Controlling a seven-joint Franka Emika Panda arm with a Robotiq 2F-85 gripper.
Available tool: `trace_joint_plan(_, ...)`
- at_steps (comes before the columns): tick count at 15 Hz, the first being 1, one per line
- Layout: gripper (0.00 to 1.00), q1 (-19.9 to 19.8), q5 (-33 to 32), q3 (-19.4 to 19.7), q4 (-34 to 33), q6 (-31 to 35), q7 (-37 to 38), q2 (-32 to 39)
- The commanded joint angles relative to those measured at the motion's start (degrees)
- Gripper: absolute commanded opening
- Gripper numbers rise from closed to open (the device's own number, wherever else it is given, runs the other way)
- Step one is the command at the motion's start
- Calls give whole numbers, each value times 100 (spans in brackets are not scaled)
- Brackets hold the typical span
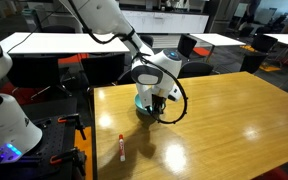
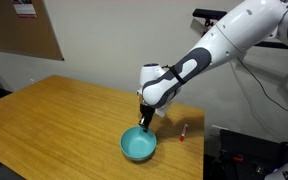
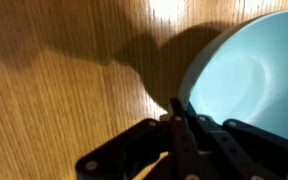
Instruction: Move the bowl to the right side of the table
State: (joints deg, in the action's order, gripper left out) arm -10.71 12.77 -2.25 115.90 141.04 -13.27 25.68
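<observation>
My gripper is going to set the teal bowl down on the bare wood (image 1: 158,132) beside the red-and-white marker pen.
The teal bowl (image 2: 138,147) sits on the light-brown wooden table (image 2: 54,120), close to one edge. In an exterior view the bowl (image 1: 142,102) is mostly hidden behind the gripper (image 1: 150,110). In the wrist view the bowl (image 3: 249,70) fills the upper right, and the gripper (image 3: 177,106) has its dark fingers closed over the bowl's near rim, one finger outside and one inside. In an exterior view the gripper (image 2: 144,123) points straight down onto the bowl's rim. The bowl looks empty.
A thin red-and-white marker pen (image 1: 120,146) lies on the table (image 1: 224,120) near its edge; it also shows beside the bowl in an exterior view (image 2: 183,131). White-topped tables (image 1: 44,42) with black chairs stand behind. A wall with a corkboard (image 2: 19,30) borders the table.
</observation>
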Motion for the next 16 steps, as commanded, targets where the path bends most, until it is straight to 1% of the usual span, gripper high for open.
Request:
trace_joint_plan(1, 1, -136, 285, 61, 53, 29, 62, -127)
trace_joint_plan(9, 1, -625, 1268, 90, 259, 224, -23, -168)
trace_joint_plan(16, 1, -831, 1812, 259, 615, 549, 102, -261)
